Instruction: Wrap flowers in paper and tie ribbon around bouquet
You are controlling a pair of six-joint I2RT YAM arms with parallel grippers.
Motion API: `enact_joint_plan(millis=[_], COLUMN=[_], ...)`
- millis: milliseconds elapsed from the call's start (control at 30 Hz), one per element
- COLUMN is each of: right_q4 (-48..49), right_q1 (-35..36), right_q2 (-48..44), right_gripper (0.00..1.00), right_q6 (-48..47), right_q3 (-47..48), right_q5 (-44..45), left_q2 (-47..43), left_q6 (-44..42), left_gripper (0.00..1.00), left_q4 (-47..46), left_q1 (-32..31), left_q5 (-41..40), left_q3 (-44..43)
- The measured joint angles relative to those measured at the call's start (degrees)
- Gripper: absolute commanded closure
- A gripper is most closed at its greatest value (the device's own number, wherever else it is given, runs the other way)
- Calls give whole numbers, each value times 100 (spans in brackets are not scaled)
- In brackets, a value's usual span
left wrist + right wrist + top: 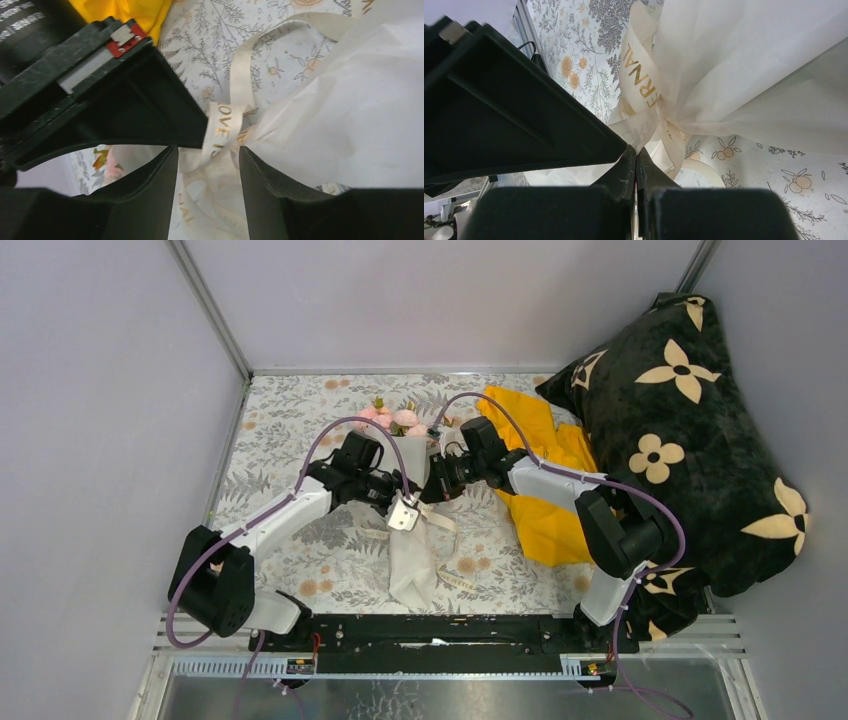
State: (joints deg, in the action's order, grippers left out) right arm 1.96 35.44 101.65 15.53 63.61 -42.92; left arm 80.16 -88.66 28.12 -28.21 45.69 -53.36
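Next, my left gripper takes the ribbon while my right gripper takes ribbon at the knot [664, 119], because the ribbon in my right gripper runs through my open left gripper.
The bouquet lies in the middle of the table. Its pink flowers [392, 420] point to the far side and the white paper [412, 565] flares toward me. A cream ribbon [438, 518] with gold letters is knotted round the waist. My left gripper [399, 492] comes in from the left. In the left wrist view it [207, 152] stands open, with the ribbon [220, 132] running loose between its fingers. My right gripper [433, 487] meets it from the right. Seen from the right wrist, it [636, 150] is shut, pinching the ribbon [640, 80] just below the knot beside the paper [749, 60].
A yellow garment [545, 490] lies right of the bouquet under the right arm. Behind it a big black pillow [680, 440] with cream flower shapes fills the right side. Grey walls close in the flowered tablecloth [290, 430] on the left and at the back.
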Motion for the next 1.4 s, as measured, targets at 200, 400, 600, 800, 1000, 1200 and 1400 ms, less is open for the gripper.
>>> enact_joint_plan(millis=[200, 400, 600, 800, 1000, 1200, 1400], right_q4=[2, 0, 4, 160, 278, 485, 772], right_q1=[4, 4, 7, 2, 2, 2, 2], right_q2=[4, 4, 15, 210, 538, 664, 664], right_gripper=[100, 100, 100, 82, 75, 70, 65], right_q6=[-7, -11, -11, 9, 39, 122, 146], right_q3=[0, 2, 2, 2, 39, 42, 37], right_q5=[-81, -125, -131, -293, -544, -822, -1073], left_q2=[24, 254, 282, 280, 177, 44, -116], left_q6=[15, -28, -90, -92, -105, -181, -199], left_gripper=[53, 79, 100, 100, 100, 100, 100], left_q4=[-114, -151, -199, -192, -133, 59, 310], left_q1=[0, 0, 0, 26, 170, 271, 278], left_q5=[-125, -249, -385, -459, -450, -409, -254], left_q3=[-125, -127, -127, -111, -109, -109, -109])
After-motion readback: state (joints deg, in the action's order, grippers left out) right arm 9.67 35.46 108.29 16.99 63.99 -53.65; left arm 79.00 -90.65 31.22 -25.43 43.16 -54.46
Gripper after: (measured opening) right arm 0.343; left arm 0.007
